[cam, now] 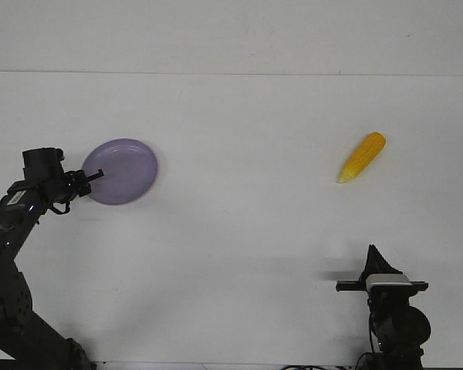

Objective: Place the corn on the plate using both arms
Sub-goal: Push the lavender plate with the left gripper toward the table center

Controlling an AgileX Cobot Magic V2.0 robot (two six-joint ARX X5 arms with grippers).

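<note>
The lavender plate will leave my left gripper on the near middle of the white table point(220, 259), facing my right gripper.
The lavender plate point(123, 171) lies on the white table at the left. My left gripper point(91, 180) is at the plate's left rim, with a finger point(97, 176) lying over the rim; the fingers look closed on it. The yellow-orange corn point(363, 156) lies on the table at the right, its pale tip pointing toward the near left, well apart from the plate. My right gripper point(373, 254) is low at the near right edge, well short of the corn. Its fingers come together in one point, and it is empty.
The white table point(239, 223) stretches between plate and corn. Its far edge point(231, 72) runs across the top of the view. The left arm's base point(15, 324) fills the near left corner.
</note>
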